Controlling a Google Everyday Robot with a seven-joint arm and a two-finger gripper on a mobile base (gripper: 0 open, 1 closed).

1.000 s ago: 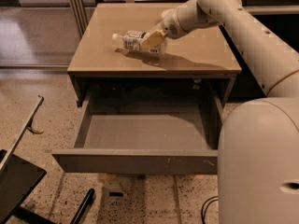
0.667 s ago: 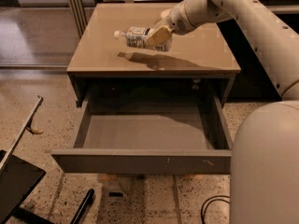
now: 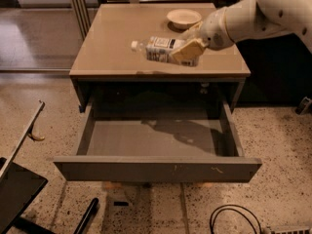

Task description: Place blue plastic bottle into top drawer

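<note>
Next, I let go of the blue plastic bottle midway across the top drawer's grey bottom [image 3: 155,122], along the table's shadow edge.
The plastic bottle [image 3: 158,48] is clear with a white cap and a white-and-blue label. It lies on its side in the air, cap to the left, above the front edge of the table. My gripper [image 3: 187,50] is shut on the bottle's right end, with the white arm reaching in from the upper right. The top drawer [image 3: 156,168] is pulled wide open below the table top, and its grey inside is bare. The bottle is above the drawer's back part.
A round white bowl [image 3: 184,18] stands at the back right of the table top [image 3: 112,38]. A black object [image 3: 17,189] and a bar lie on the floor at the lower left. A black cable [image 3: 234,218] lies at the lower right.
My gripper has lifted the bottle off the table top and carried it toward the table's front edge. The arm has moved aside, and the bowl now shows.
</note>
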